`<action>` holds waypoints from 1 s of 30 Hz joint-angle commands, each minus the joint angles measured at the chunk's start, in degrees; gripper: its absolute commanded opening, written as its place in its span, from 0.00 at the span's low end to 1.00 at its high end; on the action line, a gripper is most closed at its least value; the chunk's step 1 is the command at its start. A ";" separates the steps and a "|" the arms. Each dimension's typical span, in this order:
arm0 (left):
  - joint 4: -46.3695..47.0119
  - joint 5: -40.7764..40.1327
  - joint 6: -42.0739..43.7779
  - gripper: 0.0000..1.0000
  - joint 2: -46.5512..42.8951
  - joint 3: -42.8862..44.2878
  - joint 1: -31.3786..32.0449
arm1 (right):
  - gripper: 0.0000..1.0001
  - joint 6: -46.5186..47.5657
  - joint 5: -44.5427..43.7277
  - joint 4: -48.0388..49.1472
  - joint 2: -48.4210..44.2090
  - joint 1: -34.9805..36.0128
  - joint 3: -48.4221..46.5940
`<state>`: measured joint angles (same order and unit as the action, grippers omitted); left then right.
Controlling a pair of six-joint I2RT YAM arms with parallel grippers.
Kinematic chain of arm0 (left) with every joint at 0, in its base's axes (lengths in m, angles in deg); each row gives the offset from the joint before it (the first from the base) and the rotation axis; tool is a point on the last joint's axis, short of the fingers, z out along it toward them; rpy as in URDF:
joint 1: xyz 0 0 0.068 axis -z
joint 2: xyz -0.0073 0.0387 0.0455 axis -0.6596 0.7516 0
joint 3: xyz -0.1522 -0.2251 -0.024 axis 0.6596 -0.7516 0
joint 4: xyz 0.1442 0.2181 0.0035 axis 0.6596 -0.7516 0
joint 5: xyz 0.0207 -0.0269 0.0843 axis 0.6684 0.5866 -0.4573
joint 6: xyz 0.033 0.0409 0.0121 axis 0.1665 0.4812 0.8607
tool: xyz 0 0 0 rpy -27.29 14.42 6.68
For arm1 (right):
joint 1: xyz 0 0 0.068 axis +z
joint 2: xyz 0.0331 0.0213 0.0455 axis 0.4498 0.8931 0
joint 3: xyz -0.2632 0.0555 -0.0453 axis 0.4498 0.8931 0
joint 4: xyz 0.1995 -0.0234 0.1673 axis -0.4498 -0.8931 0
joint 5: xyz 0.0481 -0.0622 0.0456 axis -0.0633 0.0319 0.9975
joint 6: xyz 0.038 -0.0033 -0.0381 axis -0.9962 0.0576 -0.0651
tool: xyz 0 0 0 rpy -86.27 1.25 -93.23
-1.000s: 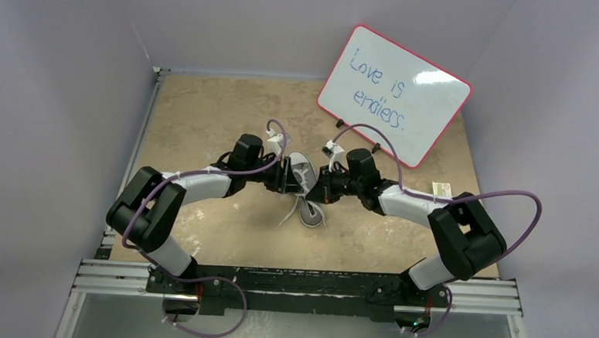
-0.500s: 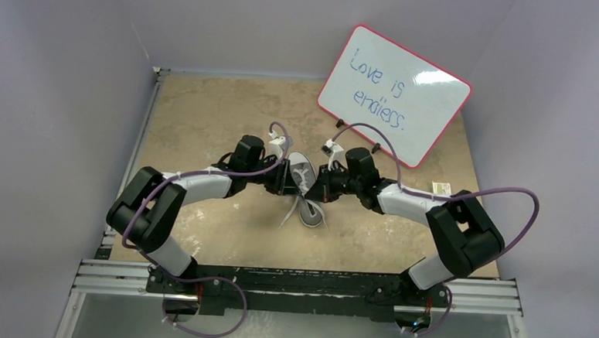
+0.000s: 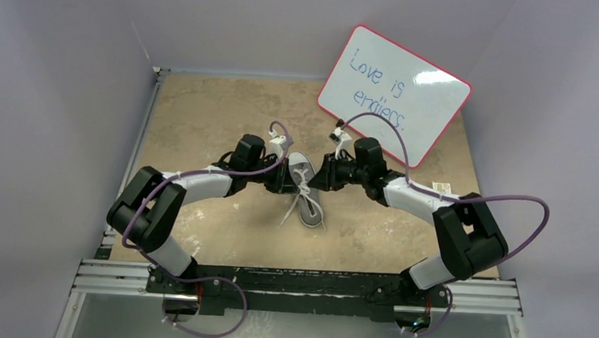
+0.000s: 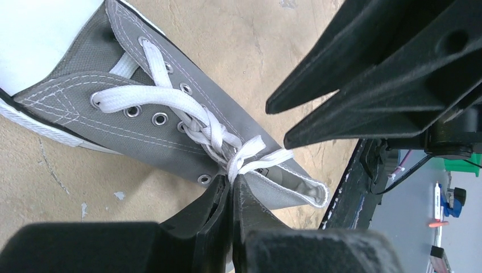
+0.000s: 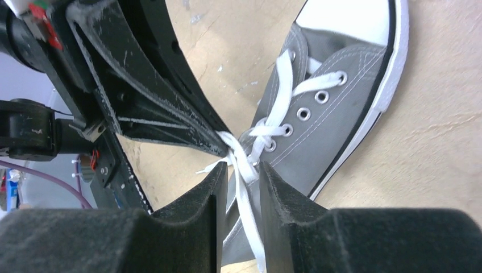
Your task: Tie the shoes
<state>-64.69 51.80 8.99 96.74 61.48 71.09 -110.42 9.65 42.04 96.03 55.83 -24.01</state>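
The piece of lace lies slack between the parted fingers of my right gripper, so next I move that gripper in and pinch the lace (image 5: 235, 145) beside my left gripper's fingers.
The grey sneaker (image 3: 303, 202) lies mid-table, toe cap towards the far side; it also shows in the left wrist view (image 4: 119, 122) and the right wrist view (image 5: 335, 108). Its white laces (image 4: 170, 99) are gathered into a knot above the tongue. My left gripper (image 3: 291, 185) is shut on the lace at that knot (image 4: 233, 181); its fingers (image 5: 170, 114) also show in the right wrist view. My right gripper (image 3: 317, 178) faces it from the right. Its jaws stand slightly apart (image 5: 241, 176), with a lace strand (image 5: 247, 199) running loosely between them.
A red-framed whiteboard (image 3: 393, 93) reading "Love is endless." leans at the back right. A small card (image 3: 441, 189) lies at the right table edge. Loose lace ends (image 3: 288, 211) trail left of the shoe's heel. Walls enclose the table; the metal rail (image 3: 298, 281) runs along the near edge.
My right gripper has begun to open at the knot, and its wrist has lifted. The left gripper has stayed at the knot.
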 commanded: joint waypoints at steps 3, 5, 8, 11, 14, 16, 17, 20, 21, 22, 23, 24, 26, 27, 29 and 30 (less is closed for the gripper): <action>1.55 0.31 1.50 0.00 -0.03 1.93 0.37 | 0.32 7.34 5.74 -4.46 4.94 -0.93 -7.39; 2.13 0.23 0.89 0.00 0.09 1.88 0.40 | 0.34 8.38 8.53 -4.25 6.48 -0.92 -8.38; 2.68 0.12 0.43 0.00 0.18 1.79 0.37 | 0.35 9.54 11.70 -3.57 8.70 -0.89 -9.34; 3.24 -0.02 0.28 0.00 -0.15 1.60 0.39 | 0.34 9.82 12.69 -3.94 9.54 -0.90 -9.45; 4.09 -0.32 -0.45 0.00 -0.06 1.41 0.34 | 0.31 9.84 13.12 -3.73 9.65 -0.95 -9.01; 4.81 -0.75 -1.33 0.00 0.26 1.38 0.39 | 0.20 9.72 13.45 -3.63 9.61 -0.90 -8.88; 5.10 -1.16 -1.81 0.00 0.38 1.34 0.41 | 0.15 9.56 13.33 -3.58 9.39 -0.89 -8.76; 7.38 -2.23 -3.44 0.00 0.19 0.60 0.39 | 0.01 9.21 12.86 -3.93 8.31 -0.91 -8.70; 8.14 -2.55 -4.00 0.00 0.08 0.24 0.36 | 0.00 9.15 12.79 -4.05 7.85 -0.99 -8.75; 8.79 -3.04 -4.65 0.00 -0.01 -0.04 0.38 | 0.00 9.14 12.90 -4.19 7.40 -0.95 -8.77; 9.51 -3.62 -5.07 0.00 -0.12 -0.36 0.34 | 0.00 9.09 13.16 -4.35 7.14 -1.04 -8.70; 10.50 -3.88 -5.53 0.00 -0.24 -0.78 0.35 | 0.00 9.11 13.54 -4.55 7.11 -1.04 -8.69; 12.74 -4.72 -6.86 0.00 -0.44 -1.61 0.33 | 0.00 9.14 14.88 -4.49 7.10 -1.02 -8.41; 14.00 -5.05 -7.49 0.00 -0.53 -2.02 0.36 | 0.00 9.03 15.44 -4.24 7.10 -0.98 -8.12; 15.54 -5.91 -8.05 0.00 -0.66 -2.72 0.35 | 0.00 8.44 15.93 -3.44 6.79 -1.01 -7.40; 15.71 -6.44 -8.10 0.00 -0.71 -2.82 0.34 | 0.00 8.17 15.87 -2.96 6.43 -1.06 -7.05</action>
<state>-56.76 48.67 3.03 97.05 59.38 71.40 -101.66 22.32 37.41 104.92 54.74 -31.07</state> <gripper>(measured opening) 0.019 0.007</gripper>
